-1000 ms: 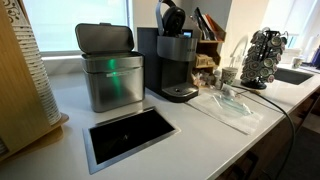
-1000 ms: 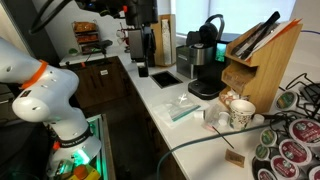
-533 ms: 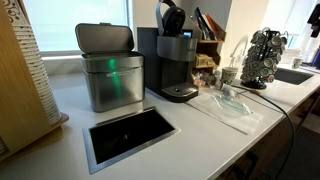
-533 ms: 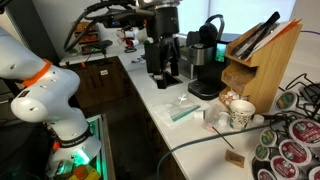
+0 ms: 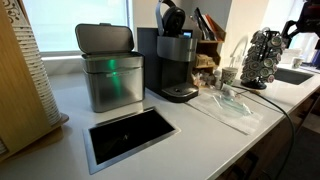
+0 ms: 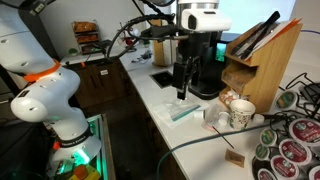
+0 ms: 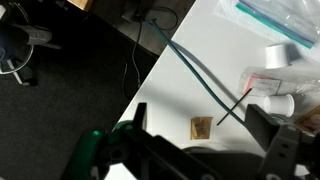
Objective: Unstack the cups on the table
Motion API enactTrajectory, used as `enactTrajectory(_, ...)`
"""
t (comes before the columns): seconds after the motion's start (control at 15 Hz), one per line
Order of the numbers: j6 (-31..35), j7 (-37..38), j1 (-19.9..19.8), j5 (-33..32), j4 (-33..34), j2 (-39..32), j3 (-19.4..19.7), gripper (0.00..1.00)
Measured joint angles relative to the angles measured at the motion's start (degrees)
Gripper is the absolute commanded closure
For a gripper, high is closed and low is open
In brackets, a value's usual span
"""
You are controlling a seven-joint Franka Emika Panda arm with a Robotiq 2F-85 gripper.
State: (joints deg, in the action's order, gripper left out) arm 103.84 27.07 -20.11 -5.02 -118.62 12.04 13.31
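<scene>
The gripper closes next on the nested cups' rim (image 5: pixel 236 69), pod rack side.
The cups (image 6: pixel 238 113) stand nested on the white table (image 6: pixel 160 100), between the wooden organizer and the pod rack. They also show small in an exterior view (image 5: pixel 230 75) and as pale shapes at the right edge of the wrist view (image 7: pixel 276 62). My gripper (image 6: pixel 183 88) hangs high by the table's front edge, toward the pod rack's end and well short of the cups. In the wrist view its two fingers (image 7: pixel 200 118) are spread wide with nothing between them. It enters an exterior view at the top right (image 5: pixel 300 28).
A black coffee machine (image 5: pixel 178 62), a steel bin (image 5: pixel 108 68) and the dark opening (image 5: pixel 128 133) are on the table. A pod rack (image 5: pixel 265 55) and wooden organizer (image 6: pixel 262 60) flank the cups. A cable (image 7: pixel 195 65) and a small brown packet (image 7: pixel 203 127) lie on the table.
My arm has swung in from in front of the table toward the cups and the pod rack, and the gripper has come lower. The cups have not moved.
</scene>
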Motion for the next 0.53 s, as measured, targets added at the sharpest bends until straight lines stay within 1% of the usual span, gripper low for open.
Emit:
enactTrajectory(0.13,-0.25,0.01,0.00,-0.04,0.28,-0.09,0.04,0.00)
enactTrajectory(0.27,1.90,1.30,0.43,0.10,0.28,-0.75,-0.23,0.00)
enactTrajectory(0.4,7.32,4.93,1.46,0.21,0.32,-3.02,-1.13,0.00)
enactTrajectory(0.53,14.51,10.00,2.63,0.11,0.83,-6.71,-2.27,0.00)
